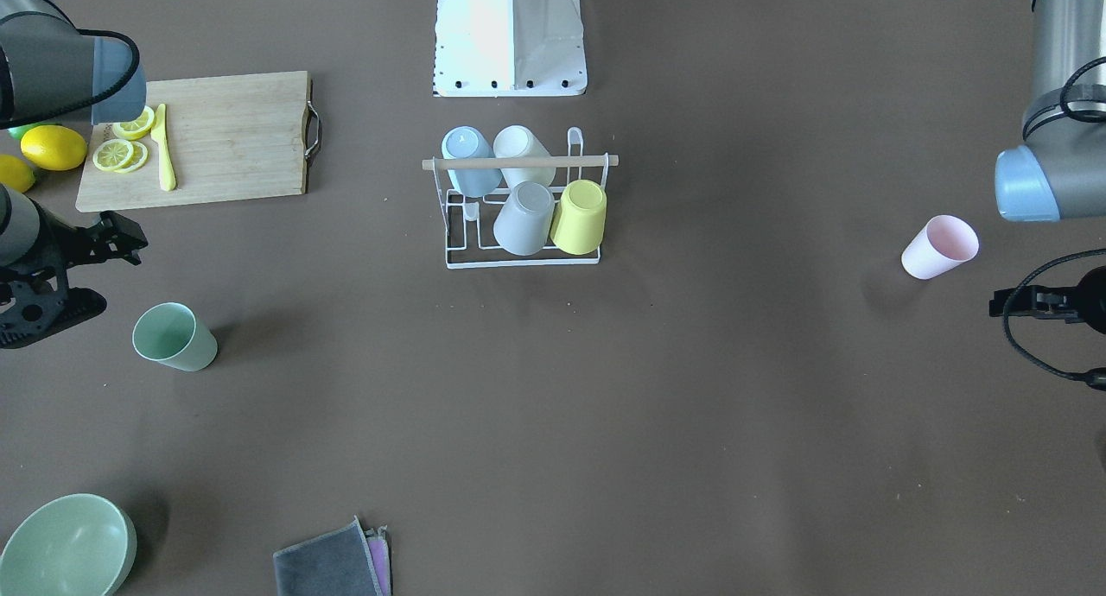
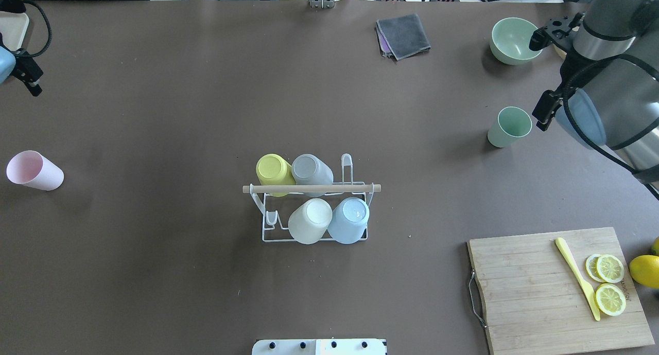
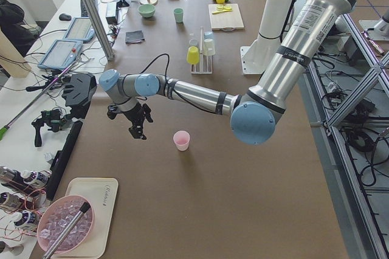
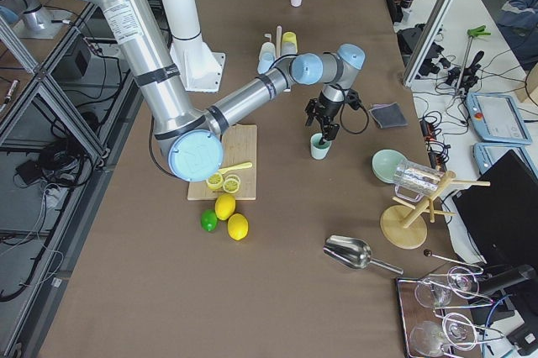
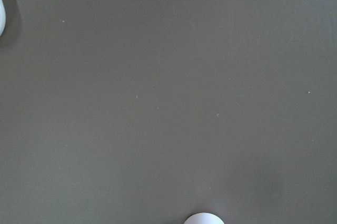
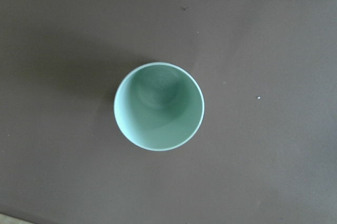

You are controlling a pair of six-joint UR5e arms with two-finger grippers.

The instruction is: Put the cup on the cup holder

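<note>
Next, I close my left gripper around the pink cup, on the cup's body [image 1: 925, 256] below its rim.
The cup holder [image 2: 355, 189], a white wire rack with a wooden rod, stands mid-table and carries a yellow, a grey, a white and a blue cup upside down; it also shows in the front view [image 1: 518, 161]. A green cup [image 2: 508, 127] stands upright, mouth up, straight under my right gripper [image 1: 82, 276], as the right wrist view [image 6: 158, 106] shows. That gripper hovers above it, open and empty. A pink cup [image 2: 33, 171] stands at the table's left. My left gripper [image 1: 1028, 302] hovers beside it, open and empty; only the cup's rim [image 5: 204, 219] shows in the left wrist view.
A wooden cutting board [image 2: 525, 288] with lemon slices and a yellow knife [image 2: 576, 272] lies near right, whole lemons [image 1: 54, 147] beside it. A green bowl [image 2: 515, 41] and a folded grey cloth [image 2: 404, 33] sit at the far side. The robot's white base [image 1: 510, 34] is behind the rack.
</note>
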